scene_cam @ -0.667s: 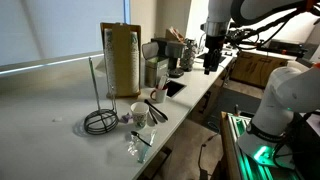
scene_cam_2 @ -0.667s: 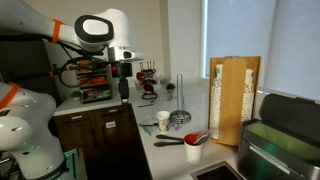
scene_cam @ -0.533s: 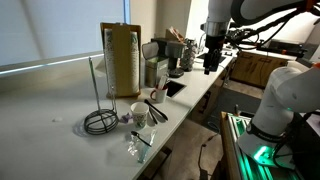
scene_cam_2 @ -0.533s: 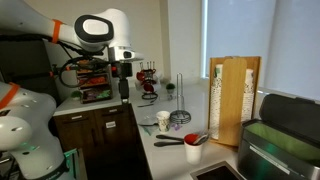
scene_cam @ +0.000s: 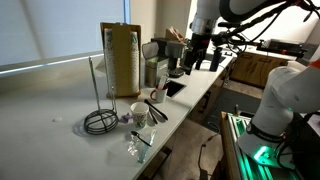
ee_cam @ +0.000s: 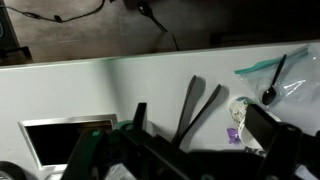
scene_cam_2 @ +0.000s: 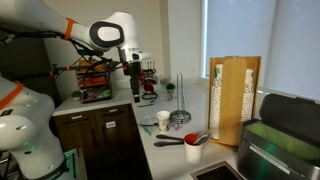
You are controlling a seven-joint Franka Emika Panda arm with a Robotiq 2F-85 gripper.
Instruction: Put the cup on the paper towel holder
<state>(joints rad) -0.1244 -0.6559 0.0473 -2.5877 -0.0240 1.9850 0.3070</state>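
Note:
The cup's rim (scene_cam: 146, 105) (ee_cam: 248, 104) on the side facing the black utensils is next. Next, my gripper moves there and closes on it.
The cup (scene_cam: 140, 114) is small and whitish and stands upright near the counter's front edge, right of the paper towel holder (scene_cam: 94, 90), a thin dark rod on a coiled wire ring. Both exterior views show them; cup (scene_cam_2: 163, 120) and holder (scene_cam_2: 180, 98) stand close together. My gripper (scene_cam: 196, 62) hangs in the air well away from the cup, above the counter's far end, and is open with nothing in it. In the wrist view the gripper (ee_cam: 198, 115) has its fingers spread wide, and the cup (ee_cam: 237, 110) peeks out beside the right finger.
A tall brown box (scene_cam: 121, 58) and a grey metallic container (scene_cam: 153, 72) stand behind the cup. Black utensils (ee_cam: 196, 100) lie next to it. A clear bag with a spoon (ee_cam: 270, 70) lies in front. A white cup with a red inside sits by the sink.
The arm has swung along the counter toward the cup and holder, with the gripper at the same height. The cup and holder have not moved.

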